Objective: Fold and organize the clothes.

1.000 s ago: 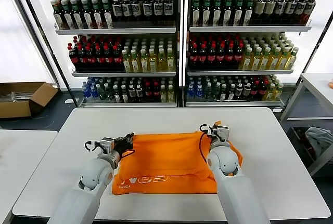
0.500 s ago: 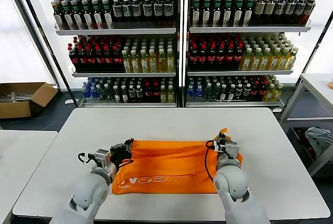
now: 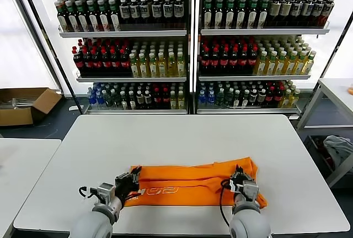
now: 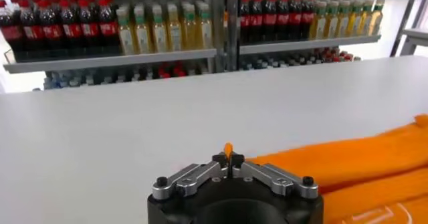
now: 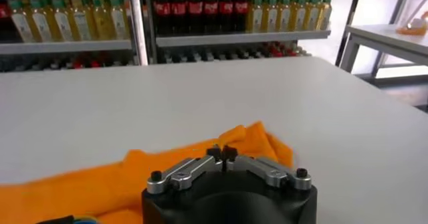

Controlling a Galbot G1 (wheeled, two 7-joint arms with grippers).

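My left gripper is pinching only a sliver at the T-shirt's corner, so next I open it and take a fuller bunch of that end (image 3: 138, 199) before I fold it over.
The clothes are one bright orange T-shirt (image 3: 187, 181), lying as a narrow folded strip near the front edge of the white table (image 3: 182, 133), with white lettering showing on its near layer. My left gripper (image 3: 134, 173) is shut on the strip's left corner; in the left wrist view a sliver of orange cloth (image 4: 361, 158) pokes up between the closed tips of that gripper (image 4: 228, 157). My right gripper (image 3: 238, 172) is shut at the right end, where the fabric bunches. In the right wrist view the cloth (image 5: 167, 168) lies right behind the closed tips of that gripper (image 5: 221, 153).
Shelves of bottles (image 3: 187, 45) stand behind the table. A cardboard box (image 3: 22, 104) sits on the floor at the left. A side table (image 3: 336, 91) stands to the right, with a pale cloth heap (image 3: 337, 148) below it. Another table (image 3: 22, 160) adjoins on the left.
Both grippers have drawn back toward the table's front edge, still shut on the shirt's far edge. That edge came over the rest, so the shirt went from a broad spread to a narrow strip.
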